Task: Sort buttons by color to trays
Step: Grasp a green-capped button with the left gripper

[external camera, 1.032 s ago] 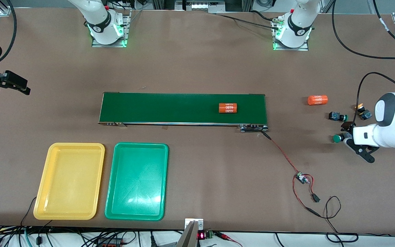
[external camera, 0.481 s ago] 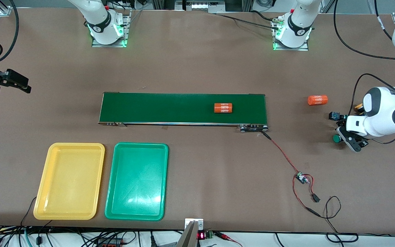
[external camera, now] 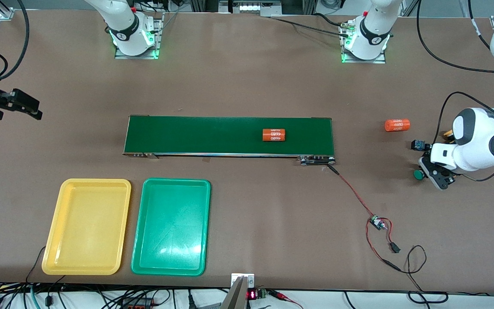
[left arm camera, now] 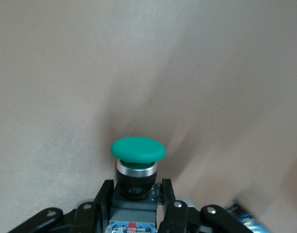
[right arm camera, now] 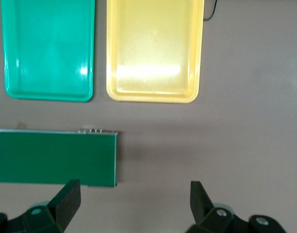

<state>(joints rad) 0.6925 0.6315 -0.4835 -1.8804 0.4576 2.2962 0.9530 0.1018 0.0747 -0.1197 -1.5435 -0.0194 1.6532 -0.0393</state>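
Observation:
My left gripper needs to let go of the green-capped button on the dark-green conveyor belt [external camera: 302, 129], in the spot between the orange cylinder and the wired end.
My left gripper [external camera: 430, 171] is low at the left arm's end of the table, shut on the black-and-blue body of a green-capped button [external camera: 418, 174]. In the left wrist view its fingers [left arm camera: 105, 194] press both sides of that button [left arm camera: 138, 149]. A second button [external camera: 418, 144] lies just farther from the camera, and a yellow-orange cap [external camera: 447, 135] peeks out beside my left wrist. Any fourth button is hidden. The yellow tray [external camera: 87, 226] and the green tray [external camera: 171, 226] lie side by side near the camera and hold nothing. My right gripper [external camera: 20, 105] waits open in the air at the right arm's end.
A dark-green conveyor belt [external camera: 212, 135] carries an orange cylinder [external camera: 273, 135]. Another orange cylinder [external camera: 397, 125] lies near the buttons. A red-and-black wire with a small board [external camera: 375, 222] runs from the belt. The right wrist view shows both trays [right arm camera: 154, 48] and the belt's end [right arm camera: 53, 158].
My left wrist has turned and dropped onto the green-capped button. The cylinder on the belt has moved toward the right arm's end. My right gripper shifted slightly.

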